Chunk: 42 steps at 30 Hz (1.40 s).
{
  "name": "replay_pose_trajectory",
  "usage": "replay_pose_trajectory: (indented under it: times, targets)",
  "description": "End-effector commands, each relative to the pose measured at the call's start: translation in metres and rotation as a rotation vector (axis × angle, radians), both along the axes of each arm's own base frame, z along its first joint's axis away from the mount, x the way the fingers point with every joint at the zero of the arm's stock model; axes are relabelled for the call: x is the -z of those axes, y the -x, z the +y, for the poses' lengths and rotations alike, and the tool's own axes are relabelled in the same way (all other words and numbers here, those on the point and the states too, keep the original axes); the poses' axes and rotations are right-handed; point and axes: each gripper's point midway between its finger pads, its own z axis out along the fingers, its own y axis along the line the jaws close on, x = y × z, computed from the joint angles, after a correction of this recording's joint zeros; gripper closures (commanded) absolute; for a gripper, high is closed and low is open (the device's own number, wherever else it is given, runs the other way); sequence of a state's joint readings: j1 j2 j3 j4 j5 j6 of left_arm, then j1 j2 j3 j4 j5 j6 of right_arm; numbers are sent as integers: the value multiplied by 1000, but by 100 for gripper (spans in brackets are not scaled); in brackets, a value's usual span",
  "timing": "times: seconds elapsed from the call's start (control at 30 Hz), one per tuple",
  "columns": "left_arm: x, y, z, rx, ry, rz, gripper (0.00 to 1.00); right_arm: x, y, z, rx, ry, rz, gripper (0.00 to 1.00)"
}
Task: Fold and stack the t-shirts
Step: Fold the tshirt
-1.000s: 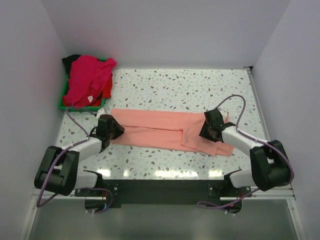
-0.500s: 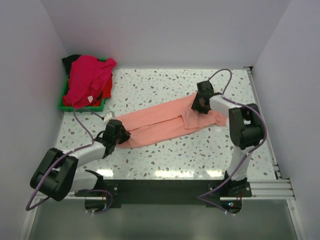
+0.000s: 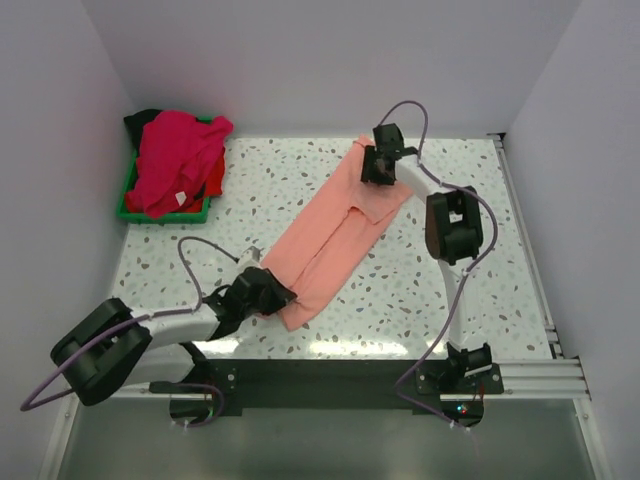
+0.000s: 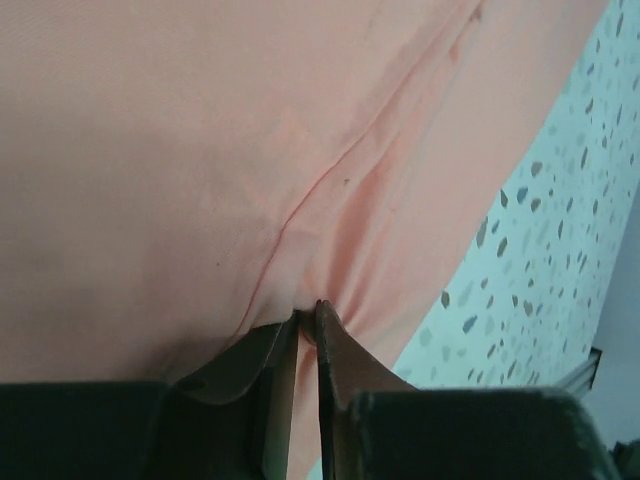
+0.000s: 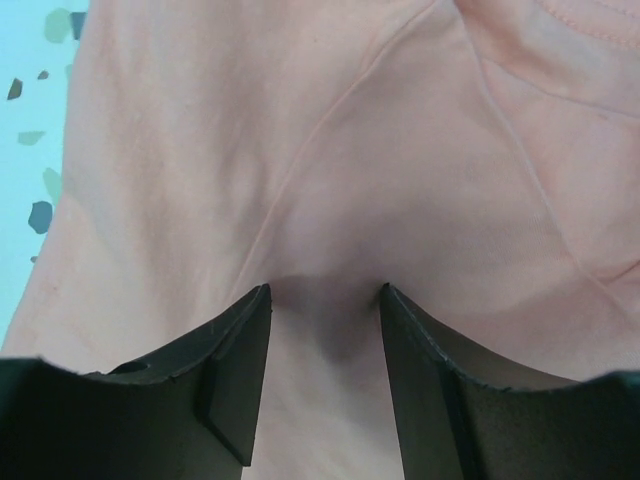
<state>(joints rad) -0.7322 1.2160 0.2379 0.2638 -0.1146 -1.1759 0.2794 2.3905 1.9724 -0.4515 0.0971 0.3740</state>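
The long folded piece of the salmon-pink t-shirt lies at a slant, so both grippers should first swing it straight, and then the robot's left gripper should take the t-shirt's near end's corner (image 3: 266, 315) for folding.
A salmon-pink t-shirt (image 3: 335, 232) lies folded in a long strip, running diagonally from the near left to the far middle of the table. My left gripper (image 3: 276, 297) is shut on its near end; in the left wrist view the jaws (image 4: 308, 310) pinch a fold of the cloth (image 4: 200, 150). My right gripper (image 3: 376, 170) is at the strip's far end. In the right wrist view it (image 5: 325, 290) is open, with its fingertips resting on the cloth (image 5: 350, 150). The other t-shirts, magenta-pink (image 3: 175, 155), red (image 3: 213, 178) and black (image 3: 142, 119), are piled in the tray.
A green tray (image 3: 128, 207) stands at the far left against the left wall. White walls close in the left, far and right sides. The right arm (image 3: 450, 225) reaches far over the table, with its cable looping above it. The speckled tabletop (image 3: 450, 290) shows bare at the right.
The salmon-pink strip has swung from lying crosswise to diagonal. My right gripper went to the far middle with one end. My left gripper pulled the other end nearer and to the right.
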Motion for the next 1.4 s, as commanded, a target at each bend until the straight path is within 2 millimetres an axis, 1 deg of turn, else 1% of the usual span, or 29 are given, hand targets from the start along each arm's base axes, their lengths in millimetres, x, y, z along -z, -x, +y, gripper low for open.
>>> replay_pose_trajectory:
  times: [0.0, 0.03, 0.07, 0.1, 0.13, 0.2, 0.27, 0.3, 0.33, 0.4, 0.43, 0.47, 0.53, 0.57, 0.63, 0.67, 0.7, 0.73, 0.77, 0.83, 0.87, 0.93, 0.97, 1.1, 1.13, 1.17, 1.2, 1.23, 1.37]
  targets:
    - [30, 52, -16, 98, -26, 191, 81, 16, 2, 32, -179, 28, 44, 48]
    - [28, 54, -24, 120, -19, 193, 79, 16, 2, 40, -206, 36, 39, 47]
    - [29, 57, -32, 142, -21, 201, 78, 7, -6, 46, -226, 39, 10, 44]
    - [19, 60, -51, 196, 4, 185, 74, 10, -6, 50, -259, 62, 9, 41]
    - [16, 62, -59, 225, 10, 179, 71, 8, -6, 56, -277, 73, 2, 38]
    - [5, 60, -73, 282, 7, 145, 68, -3, -11, 60, -296, 96, -25, 34]
    - [-11, 55, -80, 310, 23, 96, 60, -17, -12, 62, -297, 101, -50, 28]
    - [-19, 47, -80, 319, -14, 56, 57, -26, -13, 64, -297, 98, -66, 26]
    - [-25, 42, -80, 321, -32, 27, 53, -42, -14, 62, -288, 97, -94, 22]
    - [-44, 27, -77, 325, -106, -49, 50, -60, -13, 60, -271, 96, -119, 18]
    - [-47, 23, -71, 320, -154, -60, 50, -69, -12, 58, -260, 96, -132, 15]
    - [-51, 18, -69, 320, -188, -82, 50, -94, -11, 57, -251, 87, -170, 13]
    - [-59, 6, -59, 321, -296, -126, 51, -104, -5, 53, -220, 78, -174, 13]
    - [-55, 5, -51, 349, -369, -130, 53, -113, 0, 48, -190, 75, -177, 12]
    - [-59, -4, -46, 337, -442, -150, 55, -118, 10, 45, -172, 68, -164, 13]
    - [-53, -3, -42, 379, -498, -145, 57, -105, 20, 43, -161, 65, -127, 13]
    - [-54, -6, -42, 381, -516, -147, 60, -116, 24, 43, -153, 54, -146, 13]
    - [-48, -5, -41, 394, -540, -131, 61, -114, 29, 44, -151, 53, -141, 13]
    - [-46, -4, -43, 426, -552, -135, 64, -100, 39, 41, -141, 57, -104, 13]
    - [-40, -1, -44, 454, -565, -118, 70, -101, 48, 41, -131, 51, -103, 15]
    - [-35, 2, -45, 472, -577, -110, 71, -85, 58, 40, -131, 49, -70, 15]
    - [-28, 8, -47, 505, -578, -97, 73, -81, 61, 40, -125, 38, -69, 16]
    - [-24, 12, -48, 522, -585, -89, 73, -71, 65, 39, -123, 38, -49, 16]
    - [-12, 25, -51, 568, -602, -65, 74, -51, 68, 42, -134, 30, -12, 17]
    - [-9, 28, -51, 577, -606, -58, 74, -41, 68, 44, -139, 29, 8, 17]
    - [-8, 32, -52, 587, -607, -53, 74, -40, 65, 46, -140, 27, 7, 17]
    - [-5, 35, -52, 596, -613, -44, 74, -28, 65, 45, -142, 40, 30, 17]
    - [-3, 37, -53, 599, -615, -40, 73, -31, 63, 46, -144, 40, 23, 17]
    - [2, 49, -60, 625, -599, -28, 69, -9, 49, 46, -162, 69, 47, 17]
